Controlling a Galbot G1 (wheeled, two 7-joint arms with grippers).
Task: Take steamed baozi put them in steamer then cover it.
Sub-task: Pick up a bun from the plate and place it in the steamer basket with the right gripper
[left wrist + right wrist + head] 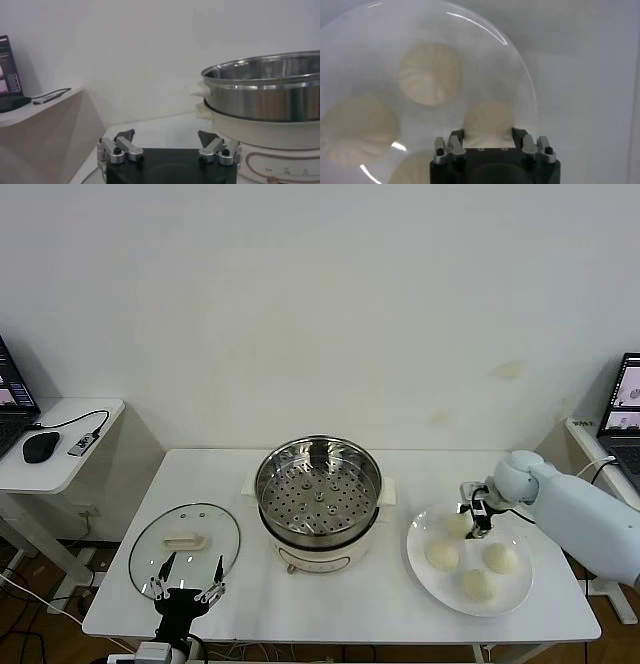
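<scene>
My right gripper has the far baozi, which still rests on the white plate. It will let go of it on the far part of the steamer's perforated tray [316, 471].
The steel steamer [318, 489] stands uncovered at the table's middle, its perforated tray bare; it also shows in the left wrist view [265, 95]. Four cream-white baozi lie on a white plate [415, 546] to its right: three free ones [442, 556] [501, 558] [479, 585] and one at the plate's far side [459, 524]. My right gripper [478, 521] is down on that far baozi [489, 119], with the fingers [456, 142] pressed against its two sides; it still rests on the plate [520, 65]. My left gripper [190, 569] waits open and empty at the table's front left, over the lid.
A glass lid [185, 549] with a cream handle lies flat on the table left of the steamer. A side table [60, 449] with a mouse and a laptop stands at the far left. Another laptop [628, 394] stands at the far right.
</scene>
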